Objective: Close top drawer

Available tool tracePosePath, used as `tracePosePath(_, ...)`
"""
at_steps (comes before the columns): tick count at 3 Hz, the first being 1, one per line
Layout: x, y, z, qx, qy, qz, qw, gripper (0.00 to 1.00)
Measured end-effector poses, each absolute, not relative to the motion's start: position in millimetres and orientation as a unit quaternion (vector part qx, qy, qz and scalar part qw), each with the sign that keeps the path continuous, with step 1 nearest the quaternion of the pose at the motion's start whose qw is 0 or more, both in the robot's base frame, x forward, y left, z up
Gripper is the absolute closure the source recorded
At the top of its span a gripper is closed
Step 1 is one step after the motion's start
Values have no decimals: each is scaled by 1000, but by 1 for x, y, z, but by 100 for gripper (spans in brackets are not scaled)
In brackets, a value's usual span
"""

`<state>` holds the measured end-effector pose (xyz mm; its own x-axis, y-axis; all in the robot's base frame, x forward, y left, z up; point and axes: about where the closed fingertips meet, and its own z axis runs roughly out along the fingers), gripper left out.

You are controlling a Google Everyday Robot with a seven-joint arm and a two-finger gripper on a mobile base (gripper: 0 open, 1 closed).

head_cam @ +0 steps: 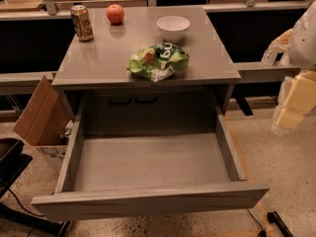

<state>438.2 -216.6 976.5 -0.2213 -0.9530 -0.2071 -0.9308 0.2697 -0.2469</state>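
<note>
Next, the gripper moves around to the outside of the top drawer's front (225, 203), near the end closest to the robot's arm, and closes there.
The top drawer (148, 201) is pulled far out toward me. Its wide flat grey front is at the bottom of the view, and its broad grey box interior (150, 162) is empty. It hangs under the grey countertop (98, 58). My arm comes in at the right edge. Its pale cream gripper (289, 115) hangs to the right of the drawer's right side wall, apart from it and above the floor.
On the countertop stand a drink can (81, 22), a red apple (115, 14), a white bowl (173, 27) and a green chip bag (158, 62). An open cardboard box (42, 115) sits on the floor to the left. A dark object (10, 162) is at the far left.
</note>
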Motion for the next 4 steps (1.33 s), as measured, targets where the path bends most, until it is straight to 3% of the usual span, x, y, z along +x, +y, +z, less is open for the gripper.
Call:
tracePosePath(2, 433, -210, 960, -600, 780, -23, 175, 1)
tracePosePath(4, 398, -186, 878, -588, 787, -20, 188, 46)
